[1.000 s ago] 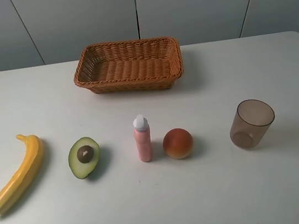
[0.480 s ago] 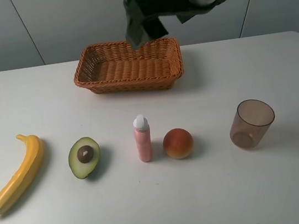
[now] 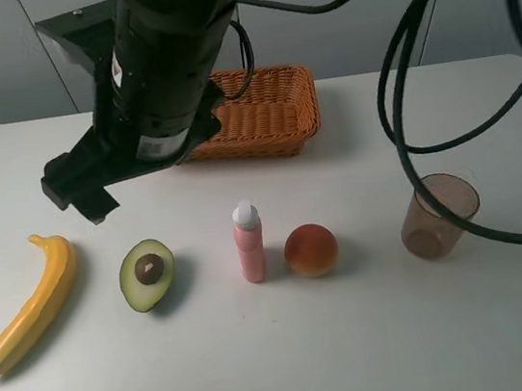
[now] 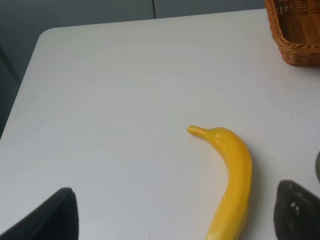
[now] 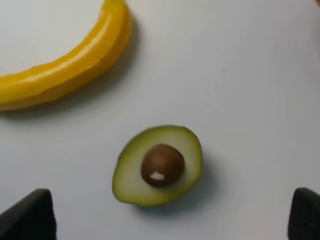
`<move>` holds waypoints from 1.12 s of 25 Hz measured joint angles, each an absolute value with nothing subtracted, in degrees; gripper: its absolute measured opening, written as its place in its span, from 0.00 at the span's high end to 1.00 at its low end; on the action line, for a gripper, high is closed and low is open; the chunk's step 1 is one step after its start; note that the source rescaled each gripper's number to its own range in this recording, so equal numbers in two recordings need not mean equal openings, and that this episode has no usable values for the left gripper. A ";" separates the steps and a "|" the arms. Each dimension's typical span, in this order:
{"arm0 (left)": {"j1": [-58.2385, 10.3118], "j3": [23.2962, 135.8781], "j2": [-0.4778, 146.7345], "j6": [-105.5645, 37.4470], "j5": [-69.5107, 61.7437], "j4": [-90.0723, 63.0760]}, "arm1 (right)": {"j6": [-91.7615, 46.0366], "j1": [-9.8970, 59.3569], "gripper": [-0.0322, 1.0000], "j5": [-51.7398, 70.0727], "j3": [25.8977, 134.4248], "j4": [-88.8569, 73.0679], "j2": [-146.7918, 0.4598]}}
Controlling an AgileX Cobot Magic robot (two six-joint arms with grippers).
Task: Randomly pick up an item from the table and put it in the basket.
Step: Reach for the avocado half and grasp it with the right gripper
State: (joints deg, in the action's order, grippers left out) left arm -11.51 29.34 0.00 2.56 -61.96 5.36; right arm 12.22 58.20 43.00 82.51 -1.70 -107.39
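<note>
My right gripper will grab the wide middle (image 3: 148,270) (image 5: 162,166) of the halved avocado, with its fingers on either side of the brown pit.
The halved avocado (image 3: 148,274) lies flesh up on the white table (image 3: 359,337), left of centre, with its brown pit showing. My right gripper (image 3: 84,193) has reached across from the upper right and hangs open above and just behind it. In the right wrist view the avocado (image 5: 159,165) sits between the open fingertips (image 5: 27,216) of my right gripper (image 5: 166,221). My left gripper (image 4: 172,216) is open and empty, looking over the banana. The wicker basket (image 3: 272,134) stands at the back, partly hidden by the arm; its corner also shows in the left wrist view (image 4: 295,42).
A yellow banana (image 3: 33,303) lies at the far left. A pink bottle (image 3: 249,244), an orange-red peach (image 3: 310,250) and a translucent brown cup (image 3: 439,215) stand in a row right of the avocado. Black cables (image 3: 400,88) hang over the right side.
The right arm came into view at the top, passed over the basket, and swung down to the left; it now hangs above the avocado. No item has moved.
</note>
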 joint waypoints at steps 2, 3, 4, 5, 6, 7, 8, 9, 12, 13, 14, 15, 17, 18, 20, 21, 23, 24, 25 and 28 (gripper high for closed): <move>-11.51 29.34 0.00 2.56 -61.96 5.36 | 14.69 58.84 0.00 43.81 84.53 -2.93 -109.98; -11.51 29.34 0.00 2.56 -61.96 5.36 | 15.94 58.84 0.00 44.06 84.94 -4.00 -111.23; -11.51 29.34 0.00 2.56 -61.96 5.36 | 17.75 58.84 0.00 44.11 85.33 -5.03 -112.35; -11.51 29.34 0.00 2.56 -61.96 5.36 | 19.93 58.84 0.00 44.11 85.32 -5.44 -113.37; -11.51 29.34 0.00 2.56 -61.96 5.36 | 21.71 58.84 0.00 44.00 85.33 -5.89 -114.06; -11.51 29.34 0.00 2.56 -61.96 5.36 | 23.78 58.84 0.00 43.71 85.33 -6.49 -114.86; -11.51 29.34 0.00 2.56 -61.96 5.36 | 25.68 58.84 0.00 43.44 85.33 -6.98 -115.56; -11.51 29.34 0.00 2.56 -61.96 5.36 | 27.42 58.84 0.00 42.89 85.33 -7.54 -116.01; -11.51 29.34 0.00 2.56 -61.96 5.36 | 30.82 58.84 0.00 42.42 85.44 -9.58 -118.01; -11.51 29.34 0.00 2.56 -61.96 5.36 | 31.43 58.84 0.00 42.42 85.44 -9.74 -118.66; -11.51 29.34 0.00 2.56 -61.96 5.36 | 32.34 58.84 0.00 42.42 85.44 -9.74 -119.38; -11.51 29.34 0.00 2.56 -61.96 5.36 | 33.19 58.84 0.00 42.42 85.44 -9.82 -120.04; -11.51 29.34 0.00 2.56 -61.96 5.36 | 34.56 58.84 0.00 42.42 85.44 -9.82 -120.97; -11.51 29.34 0.00 2.56 -61.96 5.36 | 35.22 58.84 0.00 42.42 85.44 -9.98 -121.47; -11.51 29.34 0.00 2.56 -61.96 5.36 | 36.24 58.84 0.00 42.42 85.44 -9.98 -122.01; -11.51 29.34 0.00 2.56 -61.96 5.36 | 36.61 58.84 0.00 42.31 85.44 -9.98 -122.31; -11.51 29.34 0.00 2.56 -61.96 5.36 | 37.36 58.84 0.00 42.30 85.44 -9.98 -122.76; -11.51 29.34 0.00 2.56 -61.96 5.36 | 37.61 58.84 0.00 42.30 85.44 -9.98 -122.94; -11.51 29.34 0.00 2.56 -61.96 5.36 | 38.15 58.84 0.00 42.30 85.57 -9.98 -123.26; -11.51 29.34 0.00 2.56 -61.96 5.36 | 38.91 58.84 0.00 42.20 87.04 -9.98 -124.88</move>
State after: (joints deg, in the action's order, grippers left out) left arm -11.51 29.34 0.00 2.56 -61.96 5.36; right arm 38.91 58.84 42.20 87.04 -9.98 -124.88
